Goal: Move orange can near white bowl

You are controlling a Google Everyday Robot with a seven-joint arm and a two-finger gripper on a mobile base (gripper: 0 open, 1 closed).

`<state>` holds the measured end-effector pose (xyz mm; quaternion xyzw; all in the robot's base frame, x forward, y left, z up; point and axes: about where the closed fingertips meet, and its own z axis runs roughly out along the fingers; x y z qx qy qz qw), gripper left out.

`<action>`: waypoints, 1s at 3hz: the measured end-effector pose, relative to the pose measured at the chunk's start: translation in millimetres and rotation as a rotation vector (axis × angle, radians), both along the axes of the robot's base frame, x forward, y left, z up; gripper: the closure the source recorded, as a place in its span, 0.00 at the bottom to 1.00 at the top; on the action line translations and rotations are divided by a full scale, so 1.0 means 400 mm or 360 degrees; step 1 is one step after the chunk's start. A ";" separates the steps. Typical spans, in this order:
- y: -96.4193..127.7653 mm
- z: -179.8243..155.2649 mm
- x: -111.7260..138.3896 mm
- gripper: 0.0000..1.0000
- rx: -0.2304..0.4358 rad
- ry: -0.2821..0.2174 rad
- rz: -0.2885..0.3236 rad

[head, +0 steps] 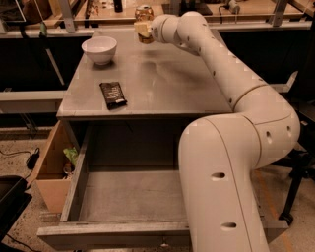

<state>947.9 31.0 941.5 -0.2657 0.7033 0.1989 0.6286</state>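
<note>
Next, I let go of the orange can, now upright at the table's far edge, on the grey table (129, 60) close beside the white bowl, on the side that faces my arm.
The orange can (144, 12) is held upright in the air above the far part of the grey table (162, 83), its silver top showing. My gripper (142, 28) is at the can, around its middle, and hides part of its body. The long white arm reaches to it from the right. The white bowl (99, 49) sits on the far left part of the table, about a bowl's width to the left of the can and a little nearer to me.
A flat dark snack packet (113, 94) lies near the table's front left. Below the table a wide drawer (128, 197) is pulled open. A cardboard box (51, 167) stands on the floor at the left. A workbench (246, 10) runs behind the table.
</note>
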 end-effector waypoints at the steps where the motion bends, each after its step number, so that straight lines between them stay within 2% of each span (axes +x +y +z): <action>1: -0.002 -0.041 -0.006 1.00 0.0071 0.0062 0.0025; 3: 0.082 -0.065 -0.114 1.00 0.0175 0.0071 0.0219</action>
